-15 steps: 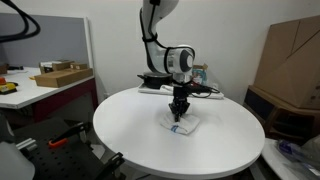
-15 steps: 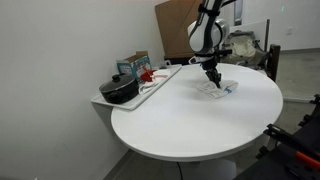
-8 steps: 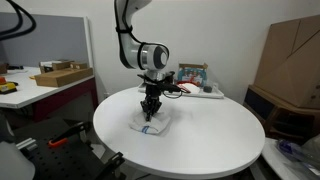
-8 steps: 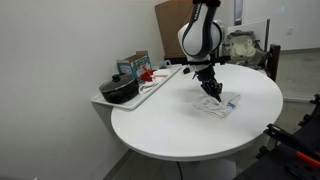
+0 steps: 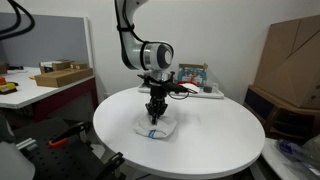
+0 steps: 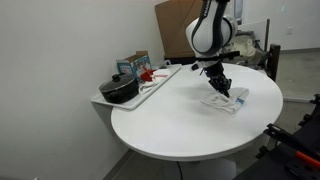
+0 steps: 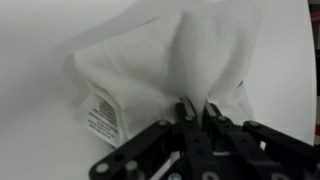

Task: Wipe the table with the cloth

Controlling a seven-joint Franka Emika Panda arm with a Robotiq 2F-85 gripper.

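Observation:
My gripper is to release the white cloth on the bare tabletop (image 5: 207, 137) in front of the tray, toward the cardboard boxes.
A white cloth (image 5: 156, 127) with a small printed label lies on the round white table (image 5: 215, 135). It also shows in the other exterior view (image 6: 229, 100) and fills the wrist view (image 7: 165, 60). My gripper (image 5: 155, 115) points down at a slight tilt, shut on a pinched fold of the cloth and pressing it to the tabletop; it shows in both exterior views (image 6: 223, 91). In the wrist view the black fingers (image 7: 196, 108) are closed with the cloth bunched between them.
A tray (image 6: 150, 88) with a black pot (image 6: 119, 91) and a small box sits at the table's edge. Cardboard boxes (image 5: 290, 60) stand behind. A side desk (image 5: 45, 80) with tools is nearby.
My gripper slid the cloth across the table away from its spot a second ago, then came back a short way over the last half second. The grip has stayed shut.

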